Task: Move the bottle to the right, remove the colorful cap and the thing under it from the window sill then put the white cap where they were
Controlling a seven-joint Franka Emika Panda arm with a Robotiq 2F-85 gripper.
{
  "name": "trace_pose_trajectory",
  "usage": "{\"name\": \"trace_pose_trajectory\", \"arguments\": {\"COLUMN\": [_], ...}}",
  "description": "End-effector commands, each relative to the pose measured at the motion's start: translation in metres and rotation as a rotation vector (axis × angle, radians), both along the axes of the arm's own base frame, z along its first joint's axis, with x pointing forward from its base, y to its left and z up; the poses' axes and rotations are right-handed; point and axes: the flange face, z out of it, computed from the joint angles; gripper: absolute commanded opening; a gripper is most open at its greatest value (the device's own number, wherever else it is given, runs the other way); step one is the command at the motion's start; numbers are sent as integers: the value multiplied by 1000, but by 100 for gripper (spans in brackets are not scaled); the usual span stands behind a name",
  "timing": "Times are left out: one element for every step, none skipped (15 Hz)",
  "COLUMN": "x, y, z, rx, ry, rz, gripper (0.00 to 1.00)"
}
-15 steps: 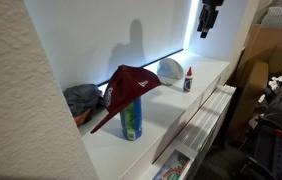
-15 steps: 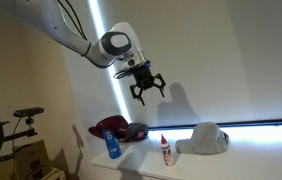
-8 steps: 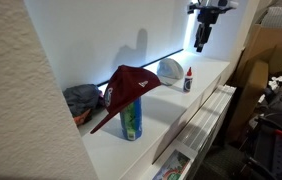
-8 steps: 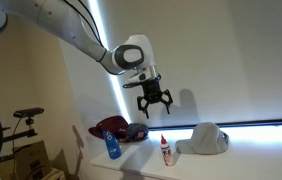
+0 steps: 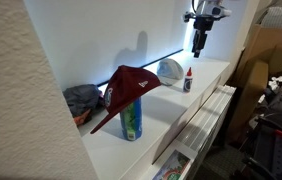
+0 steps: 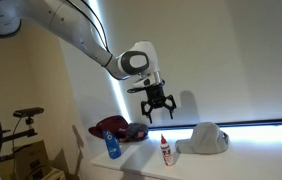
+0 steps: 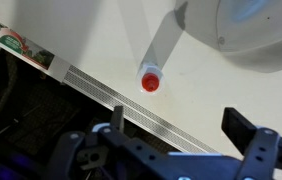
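Note:
The small white bottle has a red cap. Next, my gripper goes down to the small white bottle's body [image 5: 187, 85] [image 7: 149, 69], below that cap, and closes there.
A small white bottle with a red cap [image 5: 188, 80] [image 6: 166, 150] [image 7: 153, 72] stands on the white window sill [image 5: 151, 115]. Beside it lies the white cap [image 5: 170, 69] [image 6: 207, 139] [image 7: 243, 30]. The dark red cap [image 5: 128, 88] [image 6: 114, 128] rests over a blue-green can [image 5: 131, 120] [image 6: 112, 146] further along the sill. My gripper [image 5: 198, 37] [image 6: 159, 108] [image 7: 181, 125] is open and empty, in the air above the bottle, fingers pointing down.
A grey crumpled cloth [image 5: 82, 99] lies at the near end of the sill. A ribbed radiator [image 5: 196, 125] [image 7: 111, 95] runs below the sill's edge. Cardboard boxes and clutter [image 5: 271, 90] stand on the floor beside it.
My gripper has come down and moved along the sill toward the bottle, staying open.

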Motion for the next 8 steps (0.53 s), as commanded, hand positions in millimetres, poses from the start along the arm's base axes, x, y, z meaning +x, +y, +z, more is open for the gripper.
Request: {"name": "trace_pose_trajectory", "arguments": {"x": [3, 2, 3, 4, 5, 4, 4, 6], "y": [41, 23, 33, 36, 35, 30, 26, 27], "z": [-43, -19, -29, -30, -28, -25, -24, -28], "rx": [-72, -42, -46, -45, -46, -48, -49, -56], "ry": [97, 53, 71, 74, 69, 64, 61, 59], "rz": [89, 55, 64, 69, 66, 58, 53, 43], "gripper": [100, 100, 100, 100, 100, 100, 100, 100]}}
